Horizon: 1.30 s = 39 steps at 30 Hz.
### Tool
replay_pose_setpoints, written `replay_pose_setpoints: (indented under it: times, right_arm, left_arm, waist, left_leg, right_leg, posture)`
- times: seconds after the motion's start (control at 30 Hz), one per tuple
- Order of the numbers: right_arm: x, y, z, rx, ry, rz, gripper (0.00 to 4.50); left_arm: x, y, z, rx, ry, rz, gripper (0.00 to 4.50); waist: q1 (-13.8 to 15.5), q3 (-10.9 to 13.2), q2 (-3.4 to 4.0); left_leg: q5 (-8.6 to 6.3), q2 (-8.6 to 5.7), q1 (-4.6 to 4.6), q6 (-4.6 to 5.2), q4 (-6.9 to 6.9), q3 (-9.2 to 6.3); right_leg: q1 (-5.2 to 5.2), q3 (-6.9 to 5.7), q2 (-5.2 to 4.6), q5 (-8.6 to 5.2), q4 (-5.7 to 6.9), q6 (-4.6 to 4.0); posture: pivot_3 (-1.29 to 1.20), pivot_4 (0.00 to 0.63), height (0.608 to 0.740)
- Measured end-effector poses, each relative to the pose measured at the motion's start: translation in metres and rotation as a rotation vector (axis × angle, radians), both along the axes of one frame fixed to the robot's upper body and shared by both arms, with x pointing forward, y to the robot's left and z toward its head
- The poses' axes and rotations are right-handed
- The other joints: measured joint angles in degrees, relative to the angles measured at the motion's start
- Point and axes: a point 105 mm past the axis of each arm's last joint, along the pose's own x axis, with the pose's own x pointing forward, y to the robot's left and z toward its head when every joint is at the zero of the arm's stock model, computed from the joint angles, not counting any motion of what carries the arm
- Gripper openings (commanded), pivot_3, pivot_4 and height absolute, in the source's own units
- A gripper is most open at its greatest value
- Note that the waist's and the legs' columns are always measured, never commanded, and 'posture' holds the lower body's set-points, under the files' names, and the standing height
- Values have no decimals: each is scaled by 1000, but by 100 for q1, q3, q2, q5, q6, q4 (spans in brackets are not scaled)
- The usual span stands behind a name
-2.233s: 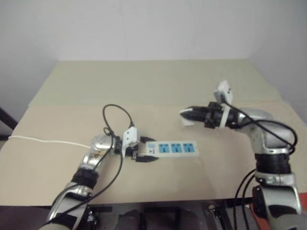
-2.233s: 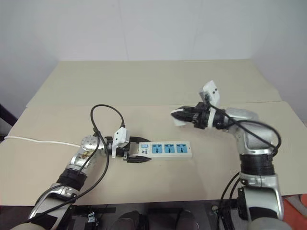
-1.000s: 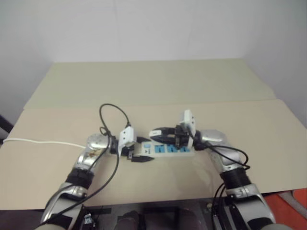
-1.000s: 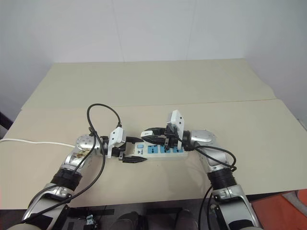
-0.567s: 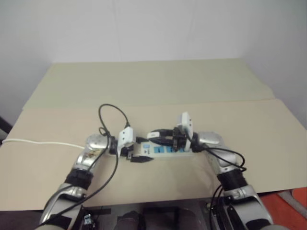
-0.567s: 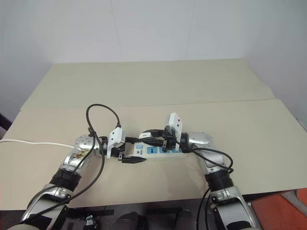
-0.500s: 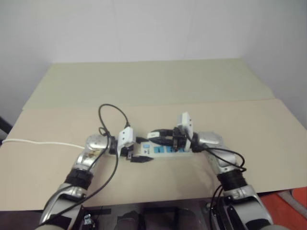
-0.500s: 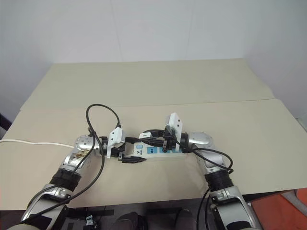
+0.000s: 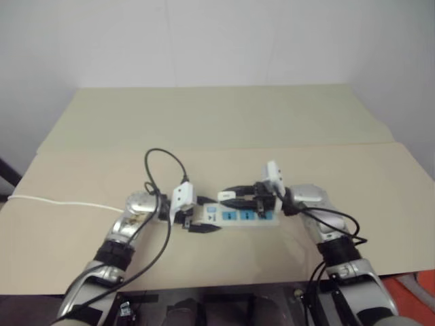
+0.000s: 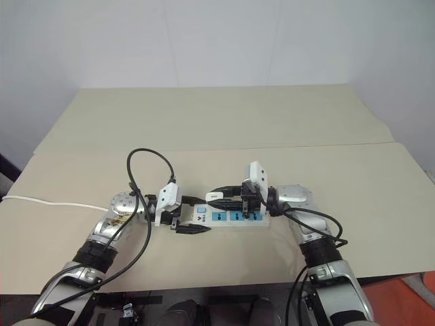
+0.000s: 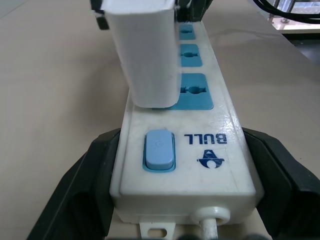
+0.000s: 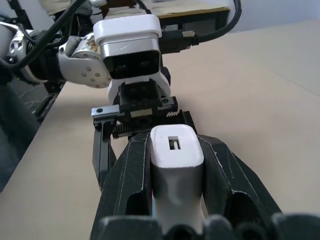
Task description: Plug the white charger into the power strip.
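Observation:
Next, my right gripper releases the white charger, now upright over that socket, standing in the power strip's blue socket (image 9: 230, 210) nearest the switch.
The power strip (image 9: 246, 216) lies flat on the tan table, its three blue sockets facing up. My left gripper (image 9: 202, 217) is shut on its switch end, one black finger (image 11: 85, 185) on each long side. My right gripper (image 10: 219, 196) reaches in from the right and is shut on the white charger (image 12: 176, 155). The charger (image 11: 145, 55) stands upright over the socket nearest the switch (image 11: 159, 149), its base a little above the socket's face. Whether its prongs are in the socket is hidden.
The strip's thin white cord (image 9: 61, 202) runs off the table's left edge. A black cable loop (image 9: 166, 159) arches above my left wrist. The table (image 9: 204, 122) stretches bare behind the strip and on both sides; its front edge is close to my arms.
My right gripper has brought the charger from up and to the right of the strip to over the socket by the switch; in the last second it shifted a little to the right. The left gripper kept its hold.

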Motion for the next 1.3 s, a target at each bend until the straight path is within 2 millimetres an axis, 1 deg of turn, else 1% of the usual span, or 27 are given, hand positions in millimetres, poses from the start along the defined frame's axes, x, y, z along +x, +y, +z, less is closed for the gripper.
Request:
replay_pose_setpoints:
  times: [0.13, 0.3, 0.53, 0.63, 0.87, 1.1, 1.3]
  right_arm:
    - [1, -7, -2, -19, -5, 6, 1114]
    - [1, -9, -3, -24, -13, 19, 1114]
    - [1, -2, -1, -45, -37, 47, 1114]
    - [-1, 4, 0, -68, -74, 60, 1114]
    - [-1, 14, -4, -80, -108, 67, 1114]
    - [4, 8, -12, -70, -81, 46, 1114]
    - [4, 4, -13, -58, -74, 52, 1114]
  left_arm:
    - [-1, 0, 0, -3, 2, 5, 3273]
    - [-2, 0, -1, -6, 3, 13, 3273]
    - [-2, 2, -2, -6, 7, 21, 3273]
    - [-2, 4, -1, -2, 7, 23, 3273]
    - [-1, 11, -2, 11, 11, 40, 3273]
    - [-1, 12, -4, 14, 17, 47, 3273]
    - [-2, 9, -5, 15, 13, 45, 3273]
  waist:
    - [9, 0, 0]
    - [12, 0, 0]
    - [-2, -1, -1]
    - [-18, -1, -1]
    - [-118, -6, -5]
    - [-132, -6, -5]
    - [-122, -7, -7]
  left_leg:
    - [0, 0, 0, 0, 0, 0]
    - [0, 1, 1, 0, 1, 0]
    - [0, 4, 4, 0, 1, 0]
    - [0, 5, 5, 0, 0, 1]
    - [1, 7, 26, -2, -2, 3]
    - [-1, 9, 81, -4, -15, -1]
    - [-2, 9, 86, -5, -18, -6]
  right_leg:
    - [0, 0, 0, 0, 0, 0]
    - [2, 0, 0, 0, 0, 0]
    - [1, 1, 0, 0, 2, -1]
    - [0, 1, 0, 0, 4, -1]
    - [17, 3, 1, 0, 5, -3]
    - [74, 4, -1, -1, -4, -5]
    - [77, 5, -5, -2, -4, -7]
  posture:
    - [0, 150, 740]
    - [0, 150, 740]
    - [0, 150, 740]
    - [0, 150, 740]
    - [0, 150, 740]
    - [0, 150, 740]
    - [0, 150, 740]
